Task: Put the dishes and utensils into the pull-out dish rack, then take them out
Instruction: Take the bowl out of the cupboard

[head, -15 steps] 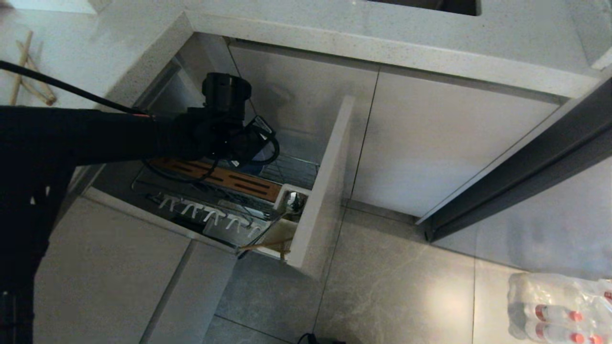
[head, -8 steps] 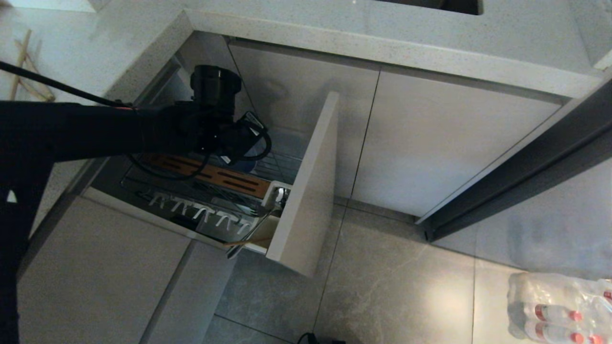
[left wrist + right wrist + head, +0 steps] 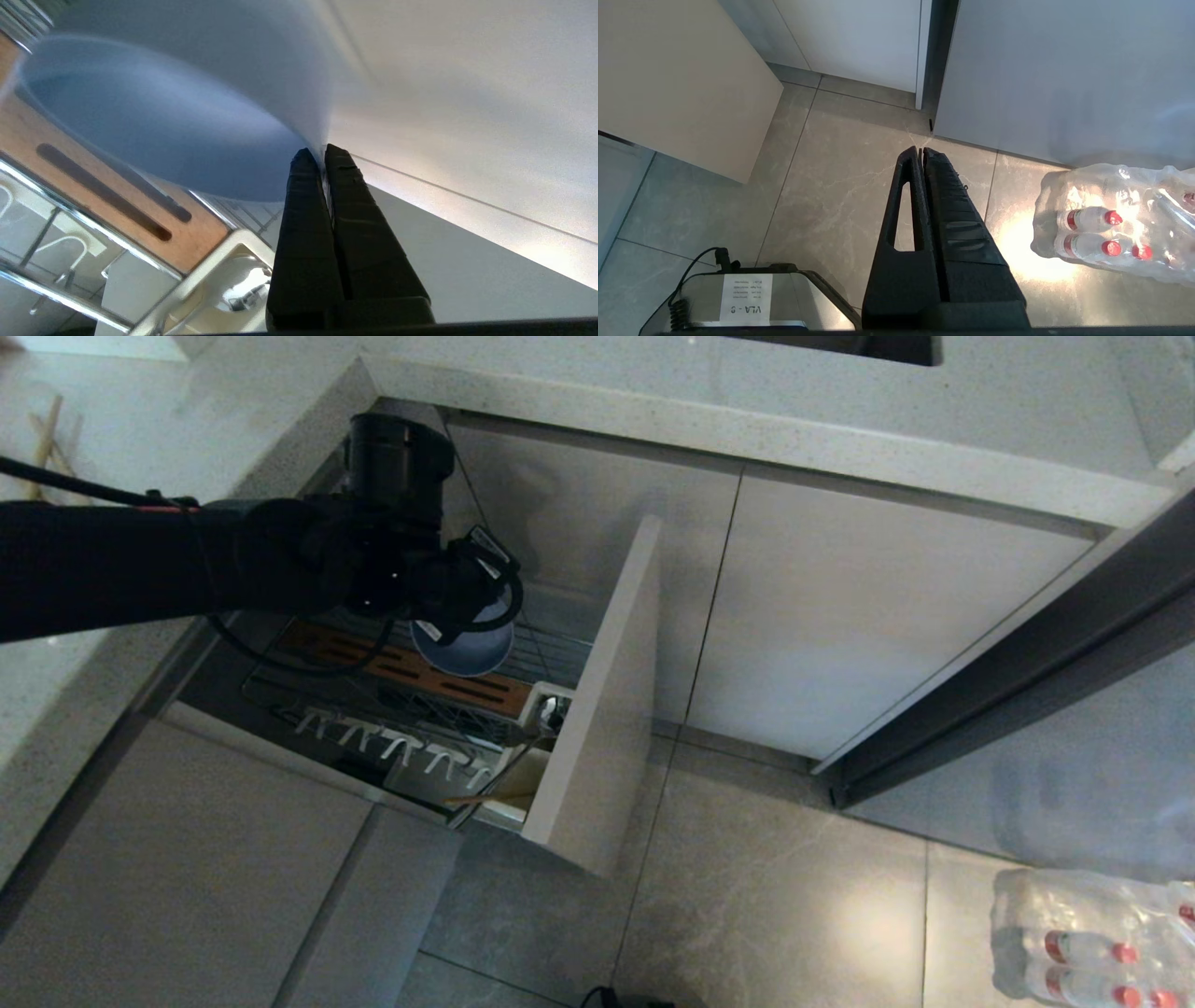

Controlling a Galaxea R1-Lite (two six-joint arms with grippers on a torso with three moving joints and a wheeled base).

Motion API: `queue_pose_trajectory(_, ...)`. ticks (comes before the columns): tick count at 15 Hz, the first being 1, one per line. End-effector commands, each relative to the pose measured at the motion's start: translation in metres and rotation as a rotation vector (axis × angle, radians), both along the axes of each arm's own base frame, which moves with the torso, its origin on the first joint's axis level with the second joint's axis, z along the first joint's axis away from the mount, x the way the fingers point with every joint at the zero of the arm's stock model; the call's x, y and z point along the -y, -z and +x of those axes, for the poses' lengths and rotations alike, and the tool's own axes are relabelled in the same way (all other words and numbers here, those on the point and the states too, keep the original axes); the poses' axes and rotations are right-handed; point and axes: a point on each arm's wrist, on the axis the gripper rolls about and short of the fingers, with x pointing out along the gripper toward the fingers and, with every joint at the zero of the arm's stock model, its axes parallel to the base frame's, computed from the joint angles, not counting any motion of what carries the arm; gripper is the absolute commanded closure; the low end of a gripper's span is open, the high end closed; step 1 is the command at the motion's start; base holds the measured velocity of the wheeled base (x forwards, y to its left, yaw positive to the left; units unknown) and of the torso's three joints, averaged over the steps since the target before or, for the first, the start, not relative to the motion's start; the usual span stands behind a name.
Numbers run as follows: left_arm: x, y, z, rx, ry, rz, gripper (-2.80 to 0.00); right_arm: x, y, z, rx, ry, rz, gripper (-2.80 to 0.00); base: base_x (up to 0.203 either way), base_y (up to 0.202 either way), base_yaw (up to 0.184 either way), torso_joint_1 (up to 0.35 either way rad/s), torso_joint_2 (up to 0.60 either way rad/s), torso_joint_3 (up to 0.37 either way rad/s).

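Note:
My left gripper is going to lose its hold on the light-blue bowl as it lifts, and the bowl will drop back onto the wire rack (image 3: 493,625) (image 3: 219,120) between the brown slotted piece and the cabinet.
My left gripper (image 3: 322,154) is shut on the rim of the light-blue bowl (image 3: 163,130). It holds the bowl (image 3: 464,649) in the air above the pull-out dish rack (image 3: 560,663), over the brown slotted strip (image 3: 448,686). The silver spoon (image 3: 243,298) stands in the white utensil cup (image 3: 551,705) at the rack's front corner. One pair of chopsticks (image 3: 42,439) lies on the counter at the far left; another brown stick (image 3: 476,798) leans in the rack by the beige front panel (image 3: 597,709). My right gripper (image 3: 920,150) hangs shut and empty over the floor. The plate is out of view.
The stone countertop (image 3: 747,411) overhangs the open rack, with closed cabinet doors (image 3: 887,616) to the right. White hooks (image 3: 392,747) line the rack's near side. A shrink-wrapped pack of bottles (image 3: 1092,933) lies on the tiled floor, and a grey box (image 3: 738,298) sits below the right arm.
The left arm has risen and drawn back toward the counter, lifting the blue bowl out of the rack; the bowl now shows below the wrist. The right arm has not moved.

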Motion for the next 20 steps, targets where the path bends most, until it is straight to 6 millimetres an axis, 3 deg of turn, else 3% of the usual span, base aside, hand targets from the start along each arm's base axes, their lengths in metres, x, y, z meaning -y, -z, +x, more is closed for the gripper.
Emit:
queue_pose_trajectory(1, -0.003, -0.015, -0.011, 0.035, 0.001, -0.02, 0.0, 0.0, 0.0, 0.0, -0.001, 0.0, 0.0, 0.0, 0.0, 0.0, 0.0, 0.0, 0.0, 0.0)
queue_pose_trajectory(9, -0.013, -0.075, -0.074, 0.137, 0.049, -0.091, 0.0, 0.0, 0.0, 0.0, -0.001, 0.0, 0.0, 0.0, 0.0, 0.0, 0.0, 0.0, 0.0, 0.0)
queue_pose_trajectory(16, -0.007, -0.059, -0.062, 0.063, 0.047, -0.057, 0.0, 0.0, 0.0, 0.0, -0.001, 0.0, 0.0, 0.0, 0.0, 0.0, 0.0, 0.0, 0.0, 0.0)
queue_pose_trajectory(17, -0.007, -0.056, -0.061, 0.048, 0.043, -0.053, -2.8, 0.0, 0.0, 0.0, -0.001, 0.0, 0.0, 0.0, 0.0, 0.0, 0.0, 0.0, 0.0, 0.0)
queue_pose_trajectory(20, -0.005, -0.051, -0.053, 0.034, 0.036, -0.048, -2.8, 0.0, 0.0, 0.0, -0.001, 0.0, 0.0, 0.0, 0.0, 0.0, 0.0, 0.0, 0.0, 0.0)
